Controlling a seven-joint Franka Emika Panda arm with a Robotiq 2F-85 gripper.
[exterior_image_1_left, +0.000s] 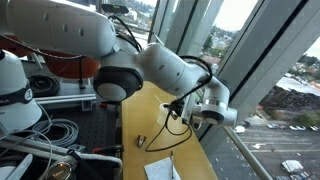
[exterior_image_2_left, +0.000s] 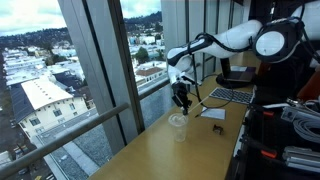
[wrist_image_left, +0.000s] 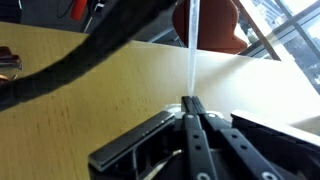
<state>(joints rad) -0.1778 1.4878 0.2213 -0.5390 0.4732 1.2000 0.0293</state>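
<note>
Next, my gripper lets go of the thin clear straw-like stick inside the small clear cup (exterior_image_1_left: 164, 113) (wrist_image_left: 180, 118) on the wooden table. The stick is now just above that cup.
My gripper (wrist_image_left: 192, 105) is shut on a thin, clear straw-like stick (wrist_image_left: 190, 50) that pokes out past the fingertips. In an exterior view the gripper (exterior_image_2_left: 182, 97) hangs just above a small clear cup (exterior_image_2_left: 178, 122) on the wooden table (exterior_image_2_left: 190, 150), near the window edge. The stick shows there as a thin, pale line slanting out from the fingertips. In an exterior view the gripper (exterior_image_1_left: 183, 108) sits low over the table (exterior_image_1_left: 140, 120), at the end of the white arm.
A white paper (exterior_image_2_left: 213, 113) and a small dark object (exterior_image_2_left: 218, 129) lie on the table to the right of the cup; both also show in an exterior view (exterior_image_1_left: 162, 168) (exterior_image_1_left: 142, 140). A keyboard (exterior_image_2_left: 230, 96) lies further back. A black cable (wrist_image_left: 90, 50) crosses the wrist view. Tall windows (exterior_image_2_left: 90, 70) border the table.
</note>
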